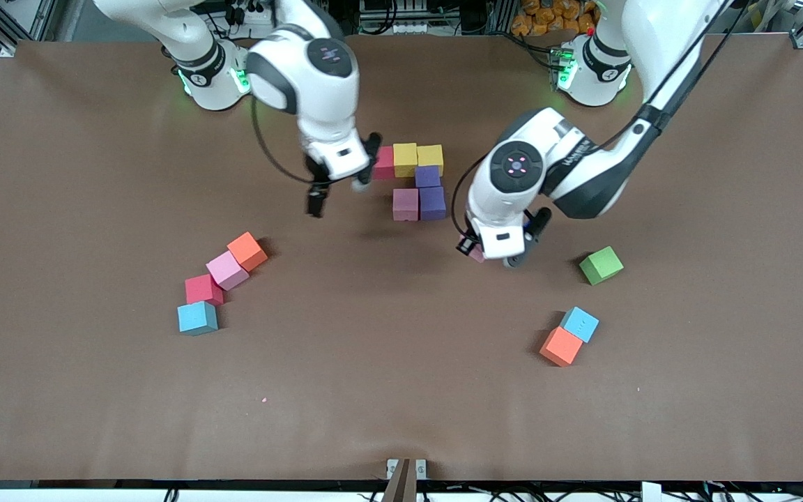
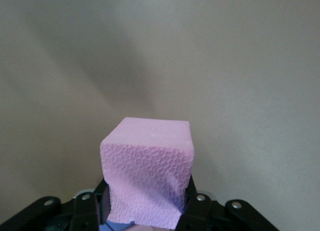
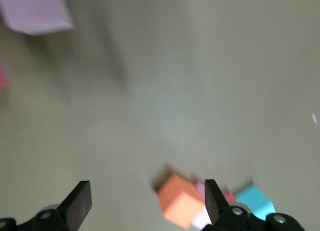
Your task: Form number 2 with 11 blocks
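I need to next use my right gripper to grab the opposite sides of the orange block (image 1: pixel 248 252) (image 3: pixel 180 201) at the end of the chain, beside the chain's pink block.
Six blocks stand joined at mid-table as a partial number 2: a red one (image 1: pixel 384 162), two yellow (image 1: pixel 405 159) (image 1: pixel 430 158), two purple (image 1: pixel 427 176) (image 1: pixel 433 203) and a pink one (image 1: pixel 406 204). My left gripper (image 1: pixel 491 255) (image 2: pixel 147 203) hangs over bare table beside them, toward the left arm's end, shut on a pink block (image 2: pixel 147 173) (image 1: pixel 473 252). My right gripper (image 1: pixel 340 189) (image 3: pixel 147 201) is open and empty, over the table beside the figure toward the right arm's end. An orange block (image 3: pixel 181 202) shows between its fingers, farther off.
Orange (image 1: pixel 247 251), pink (image 1: pixel 227 270), red (image 1: pixel 203 289) and light blue (image 1: pixel 197 318) cubes lie in a chain toward the right arm's end. A green cube (image 1: pixel 601 265), a light blue one (image 1: pixel 580 324) and an orange one (image 1: pixel 560 346) lie toward the left arm's end.
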Controlling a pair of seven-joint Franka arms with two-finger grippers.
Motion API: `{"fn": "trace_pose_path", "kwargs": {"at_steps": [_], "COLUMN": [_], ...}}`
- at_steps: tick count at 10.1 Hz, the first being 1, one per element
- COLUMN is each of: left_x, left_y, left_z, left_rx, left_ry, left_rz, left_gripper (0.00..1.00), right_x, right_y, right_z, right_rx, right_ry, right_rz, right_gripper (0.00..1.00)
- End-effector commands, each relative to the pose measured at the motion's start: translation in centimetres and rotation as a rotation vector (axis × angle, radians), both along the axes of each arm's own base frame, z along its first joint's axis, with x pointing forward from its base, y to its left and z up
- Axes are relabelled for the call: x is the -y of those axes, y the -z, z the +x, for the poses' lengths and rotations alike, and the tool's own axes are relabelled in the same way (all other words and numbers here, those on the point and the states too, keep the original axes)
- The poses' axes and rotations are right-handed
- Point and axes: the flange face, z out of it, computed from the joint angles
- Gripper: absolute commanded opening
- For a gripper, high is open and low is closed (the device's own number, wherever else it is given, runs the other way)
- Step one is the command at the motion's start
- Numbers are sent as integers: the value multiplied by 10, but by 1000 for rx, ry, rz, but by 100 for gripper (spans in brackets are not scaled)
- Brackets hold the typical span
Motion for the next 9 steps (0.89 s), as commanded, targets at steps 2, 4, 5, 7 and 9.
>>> {"fn": "trace_pose_path", "kwargs": {"at_steps": [2,4,5,7,9], "left_x": [64,94,109,131,159], "left_y": [-6,-3,-2,7,20], "left_z": [-19,-34,-45,-64,-93], "left_rx": [-25,-23,-26,-40,-36], "left_ry": [-204,-291,-328,-450,-543], "left_rz": [-42,-61,-64,-52,-37], "left_gripper": [41,41,41,41,40], "right_x": [94,144,153,185,209], "right_y": [4,3,3,32,57], "right_z": [39,62,68,71,65], "right_rx": [-8,-37,-48,-57,-74], "right_ry": [163,170,79,-87,-176], "right_rz": [-1,-2,1,30,43], "right_gripper": [100,100,100,100,100]}}
